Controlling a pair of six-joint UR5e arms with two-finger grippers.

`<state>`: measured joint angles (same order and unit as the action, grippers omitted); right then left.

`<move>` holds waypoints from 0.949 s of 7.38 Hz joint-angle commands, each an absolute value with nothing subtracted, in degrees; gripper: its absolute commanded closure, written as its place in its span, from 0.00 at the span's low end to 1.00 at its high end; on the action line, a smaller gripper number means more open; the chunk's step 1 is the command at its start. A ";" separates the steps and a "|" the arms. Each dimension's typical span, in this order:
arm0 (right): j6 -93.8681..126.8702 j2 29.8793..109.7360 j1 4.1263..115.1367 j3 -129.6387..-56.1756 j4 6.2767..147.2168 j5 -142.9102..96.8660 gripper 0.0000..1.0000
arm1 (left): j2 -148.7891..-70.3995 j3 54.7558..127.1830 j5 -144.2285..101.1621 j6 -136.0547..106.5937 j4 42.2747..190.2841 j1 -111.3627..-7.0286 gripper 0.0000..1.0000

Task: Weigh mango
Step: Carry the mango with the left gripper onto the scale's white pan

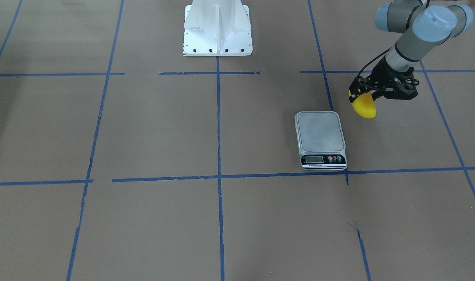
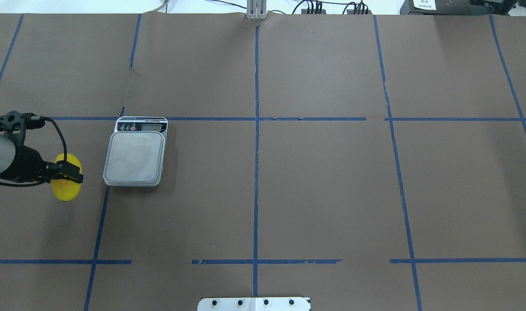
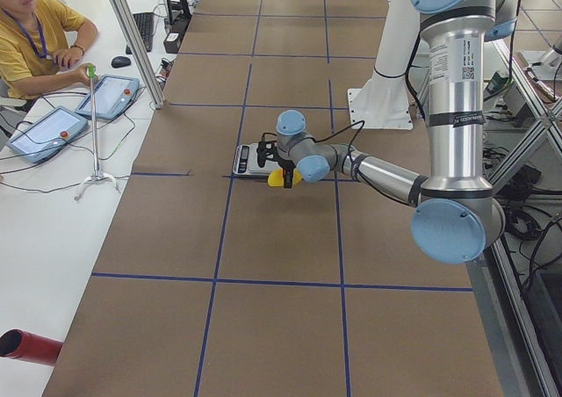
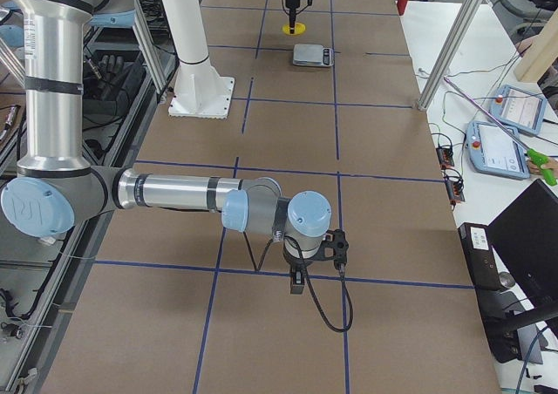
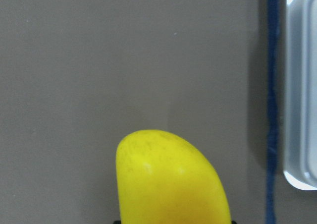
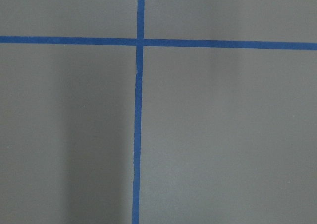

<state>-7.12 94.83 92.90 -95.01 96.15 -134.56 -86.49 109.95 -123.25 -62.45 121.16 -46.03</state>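
The robot's left gripper should set the yellow mango down on the middle of the scale's silver platform (image 1: 322, 133).
The yellow mango (image 1: 365, 107) hangs in my left gripper (image 1: 368, 97), which is shut across its middle. It is held low over the brown table, just off the side of the scale (image 1: 320, 132). In the overhead view the mango (image 2: 65, 186) is left of the scale (image 2: 135, 155), under the gripper (image 2: 66, 172). The left wrist view shows the mango's tip (image 5: 168, 179) with the scale's edge (image 5: 302, 85) to its right. The scale's silver platform is bare. My right gripper (image 4: 296, 281) points down over the far end of the table; I cannot tell if it is open or shut.
The robot's white base (image 1: 217, 31) stands at the table's edge. Blue tape lines (image 2: 256, 129) grid the brown table. An operators' side table with tablets (image 3: 110, 94) and a thin pole stand (image 3: 95, 133) runs along the far side.
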 commanded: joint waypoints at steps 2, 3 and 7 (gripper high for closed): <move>-7.12 94.83 92.90 -95.01 96.15 -134.56 0.00 | -101.63 102.09 -124.19 -71.95 120.94 -47.11 1.00; -7.12 94.83 92.90 -95.01 96.15 -134.56 0.00 | -104.39 99.17 -124.02 -72.33 120.94 -47.02 1.00; -7.12 94.83 92.90 -95.01 96.15 -134.56 0.00 | -106.17 95.10 -123.84 -72.16 121.20 -46.15 1.00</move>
<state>-7.12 94.83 92.90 -95.01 96.15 -134.56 -105.69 95.96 -123.86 -72.12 121.16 -46.53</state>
